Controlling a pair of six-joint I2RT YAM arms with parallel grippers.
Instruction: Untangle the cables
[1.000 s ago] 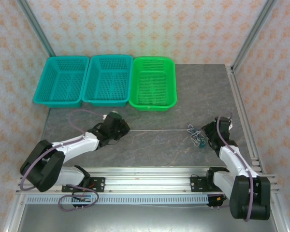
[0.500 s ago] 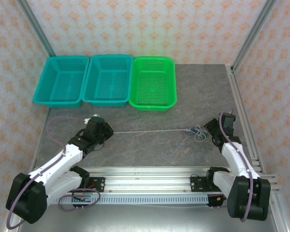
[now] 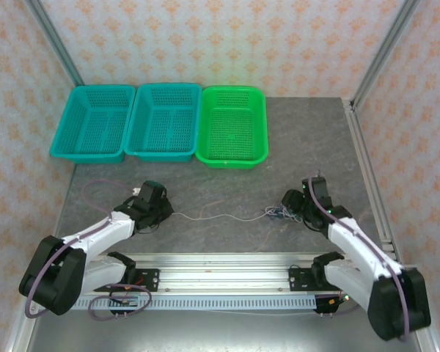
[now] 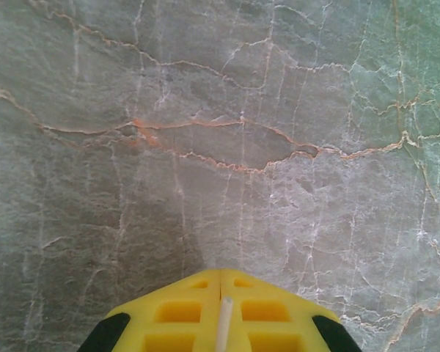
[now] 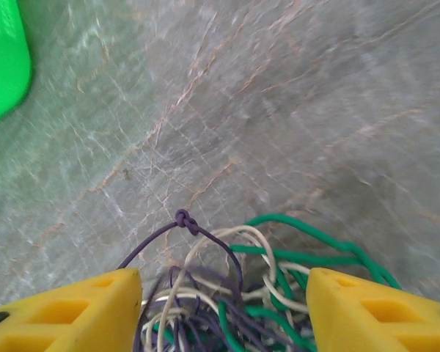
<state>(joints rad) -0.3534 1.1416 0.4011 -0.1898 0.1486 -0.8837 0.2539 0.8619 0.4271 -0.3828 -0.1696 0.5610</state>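
Observation:
I need to use my left gripper to put the end of the cable down on the bare grey table (image 3: 190, 241), close to the aluminium rail.
The cables form a small tangle (image 3: 278, 214) on the grey stone table (image 3: 227, 183), right of centre. In the right wrist view the tangle has purple (image 5: 183, 218), green (image 5: 319, 236) and whitish (image 5: 205, 253) loops. My right gripper (image 3: 290, 203) (image 5: 221, 277) stands open around it, its yellow fingers (image 5: 88, 312) on either side and apart from the wires. A whitish cable (image 3: 220, 217) runs slack from the tangle to my left gripper (image 3: 163, 210). The left gripper (image 4: 220, 273) is shut on that cable's end (image 4: 224, 326).
Two teal baskets (image 3: 66, 143) (image 3: 141, 147) and a green basket (image 3: 258, 155) stand in a row at the back of the table. The green basket's corner (image 5: 0, 66) shows at the upper left of the right wrist view. An aluminium rail (image 3: 220, 260) runs along the near edge.
My right gripper has opened, letting go of the tangle, and moved left. The whitish cable, taut before, now lies slack. My left gripper shifted to the left, still shut.

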